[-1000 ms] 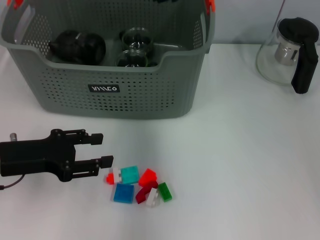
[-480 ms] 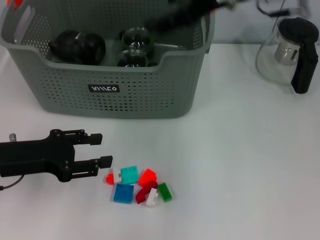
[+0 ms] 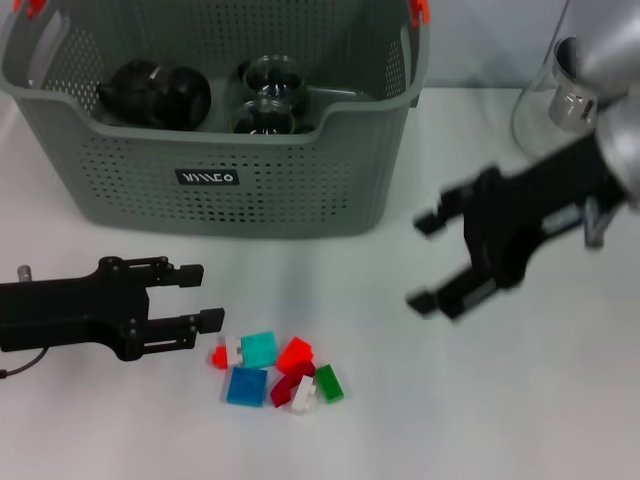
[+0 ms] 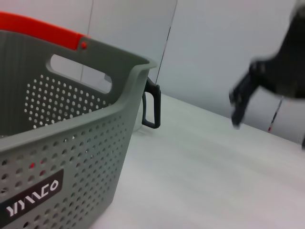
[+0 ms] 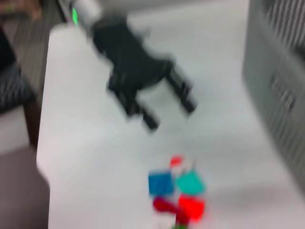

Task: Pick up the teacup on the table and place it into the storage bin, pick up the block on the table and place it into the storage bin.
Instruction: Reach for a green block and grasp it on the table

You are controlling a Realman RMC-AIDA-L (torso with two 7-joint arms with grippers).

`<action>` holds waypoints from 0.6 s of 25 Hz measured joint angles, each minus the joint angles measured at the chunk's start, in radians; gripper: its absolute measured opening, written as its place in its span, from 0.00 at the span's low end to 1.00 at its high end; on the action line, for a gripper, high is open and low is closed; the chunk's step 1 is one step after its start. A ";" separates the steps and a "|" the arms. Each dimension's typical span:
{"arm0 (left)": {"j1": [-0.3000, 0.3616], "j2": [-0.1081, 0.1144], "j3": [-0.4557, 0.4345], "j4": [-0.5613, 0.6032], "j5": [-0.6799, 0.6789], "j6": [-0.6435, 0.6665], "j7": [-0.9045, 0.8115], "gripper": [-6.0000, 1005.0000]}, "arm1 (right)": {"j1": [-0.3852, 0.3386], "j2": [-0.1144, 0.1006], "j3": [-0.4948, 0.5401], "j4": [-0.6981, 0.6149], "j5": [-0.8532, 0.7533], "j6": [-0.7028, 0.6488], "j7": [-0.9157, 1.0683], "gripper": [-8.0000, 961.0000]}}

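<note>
The block cluster has a green block at its outer edge. Next, my right gripper will move to the green block [image 3: 329, 384] [image 5: 179, 227] and close on it.
The grey-green storage bin [image 3: 215, 180] stands at the back left, also in the left wrist view [image 4: 71, 143] and the right wrist view [image 5: 281, 81]. Two glass teacups [image 3: 270, 78] and a black object [image 3: 155, 92] lie inside it. Several coloured blocks [image 3: 262, 350] sit clustered on the table in front of the bin, the same blocks [image 5: 176, 191] blurred in the right wrist view. My left gripper [image 3: 210, 296] rests open just left of the blocks, holding nothing. My right gripper [image 3: 420, 263] hangs open and empty to the right of the bin, blurred.
A glass teapot [image 3: 565, 105] with a black handle stands at the back right, partly behind my right arm; its handle [image 4: 151, 107] shows past the bin's corner. White tabletop lies between the blocks and the right gripper.
My right arm has swung from over the bin's back rim down to the table space right of the bin. The left gripper and the blocks have stayed put.
</note>
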 joint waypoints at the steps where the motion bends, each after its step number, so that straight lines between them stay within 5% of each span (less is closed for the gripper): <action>1: 0.000 0.000 0.000 0.000 -0.001 0.000 0.000 0.66 | -0.005 0.002 -0.032 0.005 -0.025 0.009 0.003 0.98; 10: -0.003 0.000 -0.002 -0.005 -0.003 -0.007 -0.002 0.66 | 0.053 0.008 -0.428 0.139 -0.103 0.249 0.096 0.99; 15: -0.003 0.000 -0.002 -0.005 -0.003 -0.009 -0.001 0.66 | 0.123 0.015 -0.548 0.241 -0.096 0.372 0.130 0.99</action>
